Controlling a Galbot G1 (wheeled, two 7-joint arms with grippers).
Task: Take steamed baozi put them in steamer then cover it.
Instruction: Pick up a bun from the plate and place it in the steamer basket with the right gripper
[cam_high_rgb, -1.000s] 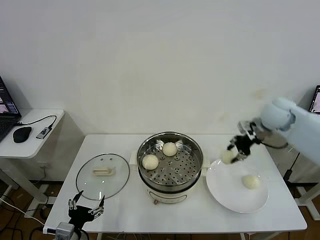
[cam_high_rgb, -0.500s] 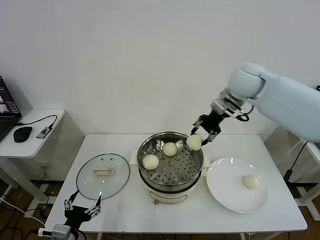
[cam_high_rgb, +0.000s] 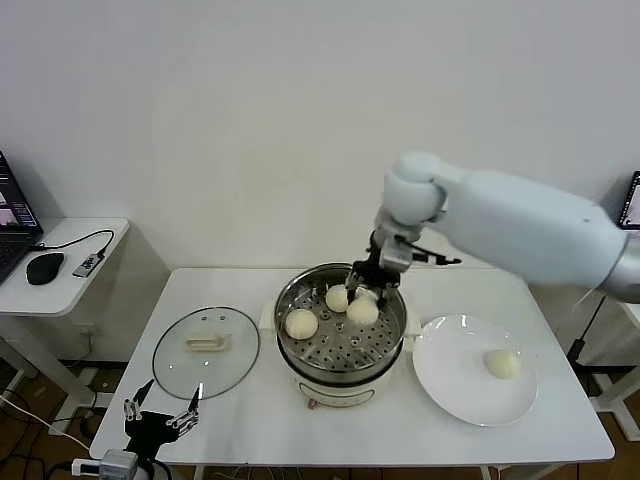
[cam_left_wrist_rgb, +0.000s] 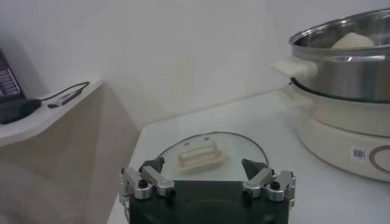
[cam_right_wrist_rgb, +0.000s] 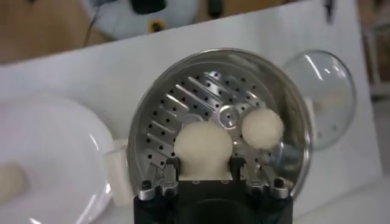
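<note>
My right gripper will let go of the baozi on the bare front part of the steamer's perforated bottom (cam_high_rgb: 336, 348) (cam_right_wrist_rgb: 212, 99).
My right gripper (cam_high_rgb: 364, 298) is shut on a cream-white baozi (cam_high_rgb: 362, 313) and holds it over the shiny steel steamer (cam_high_rgb: 390, 300), still above its rim. In the right wrist view the gripper (cam_right_wrist_rgb: 204, 165) clasps this baozi (cam_right_wrist_rgb: 203, 143) from both sides. Two more baozi lie in the steamer, one at its left (cam_high_rgb: 300, 323) and one at the back (cam_high_rgb: 337, 297). A fourth baozi (cam_high_rgb: 503, 364) lies on the white plate (cam_high_rgb: 450, 385). The glass cover (cam_high_rgb: 205, 350) lies flat on the table left of the steamer. My left gripper (cam_high_rgb: 160, 415) hangs open and empty at the table's front left edge.
A side table (cam_high_rgb: 95, 285) at the far left holds a mouse (cam_high_rgb: 44, 268) and a laptop. The left wrist view shows the cover (cam_left_wrist_rgb: 207, 155) just ahead of the left gripper (cam_left_wrist_rgb: 207, 182) and the steamer (cam_left_wrist_rgb: 347, 67) beyond it.
My right gripper carried the baozi from above the plate leftwards over the steamer's rim. The left gripper shifted only slightly.
</note>
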